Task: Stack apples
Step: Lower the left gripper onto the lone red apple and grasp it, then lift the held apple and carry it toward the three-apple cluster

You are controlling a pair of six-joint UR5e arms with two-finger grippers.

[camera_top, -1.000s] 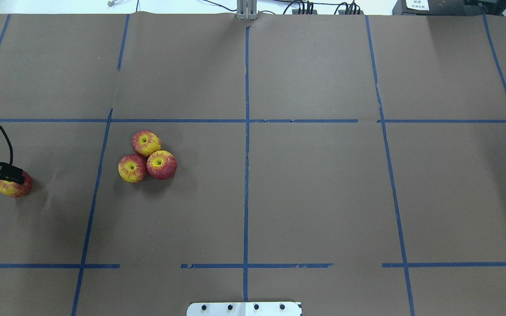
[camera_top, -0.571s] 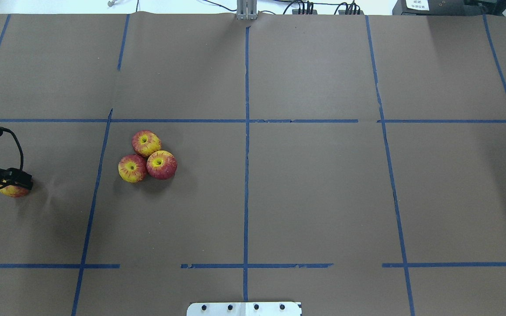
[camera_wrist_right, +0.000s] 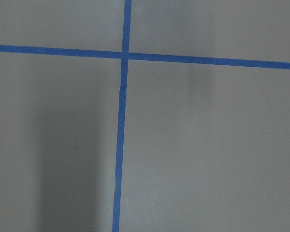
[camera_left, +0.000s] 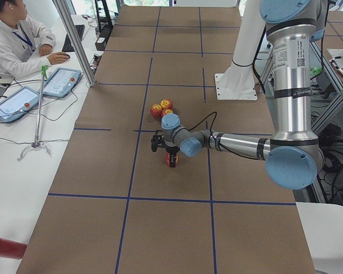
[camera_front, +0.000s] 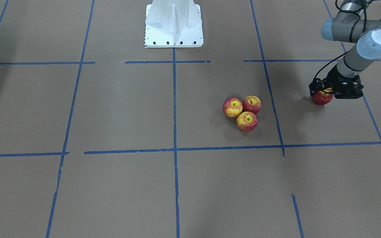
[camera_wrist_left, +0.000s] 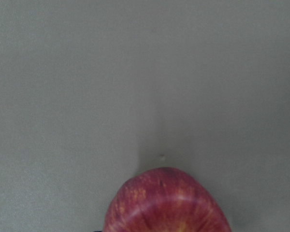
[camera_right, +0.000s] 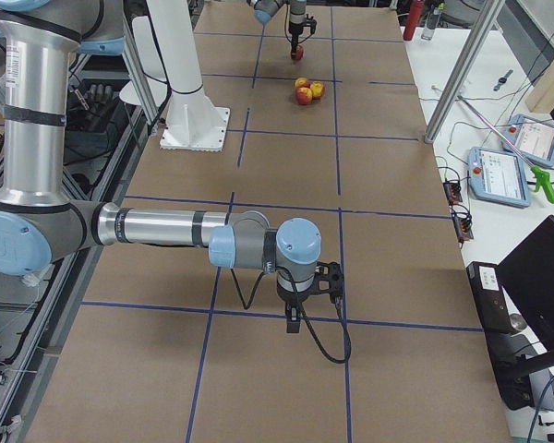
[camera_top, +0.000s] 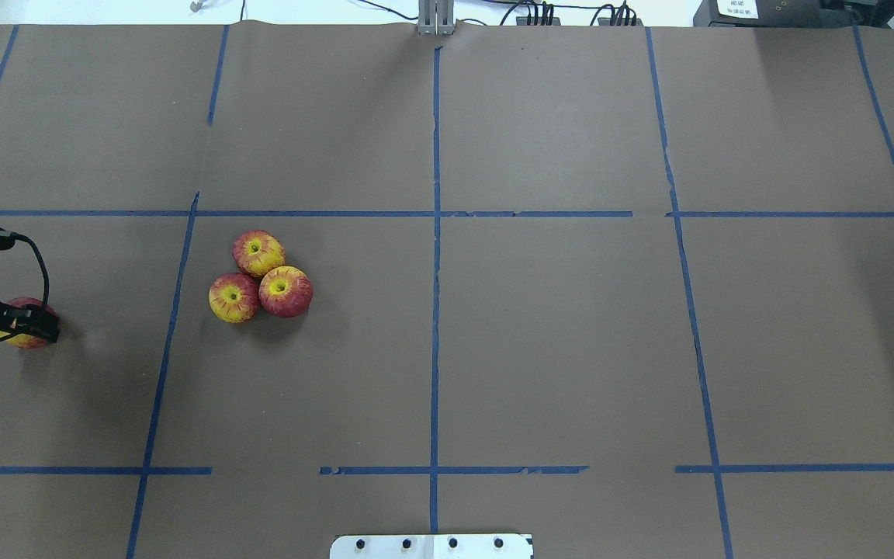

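Next, I release my left gripper's apple on top, over the dip (camera_front: pixel 248 105) between the clustered apples.
Three apples, red streaked with yellow, lie touching in a cluster (camera_top: pixel 261 279) left of the table's middle, also seen in the front view (camera_front: pixel 243 110). A fourth apple (camera_top: pixel 28 339) lies apart at the far left edge. My left gripper (camera_top: pixel 24 322) is down over it with its fingers on either side and looks shut on it; the front view shows the apple (camera_front: pixel 322 98) between the black fingers. The left wrist view shows its red top (camera_wrist_left: pixel 166 203) close up. My right gripper (camera_right: pixel 295 321) shows only in the right side view, and it is open.
The table is covered in brown paper (camera_top: pixel 556 326) marked with blue tape lines. The white robot base (camera_front: pixel 174 23) stands at the near edge. The right gripper hovers over a tape crossing (camera_wrist_right: pixel 125 54), far from the apples. An operator (camera_left: pixel 11 40) sits at the side desk.
The left gripper has come further down over the lone apple and closed around it. More of the apple's red top now shows past the fingers. The three clustered apples have not moved.
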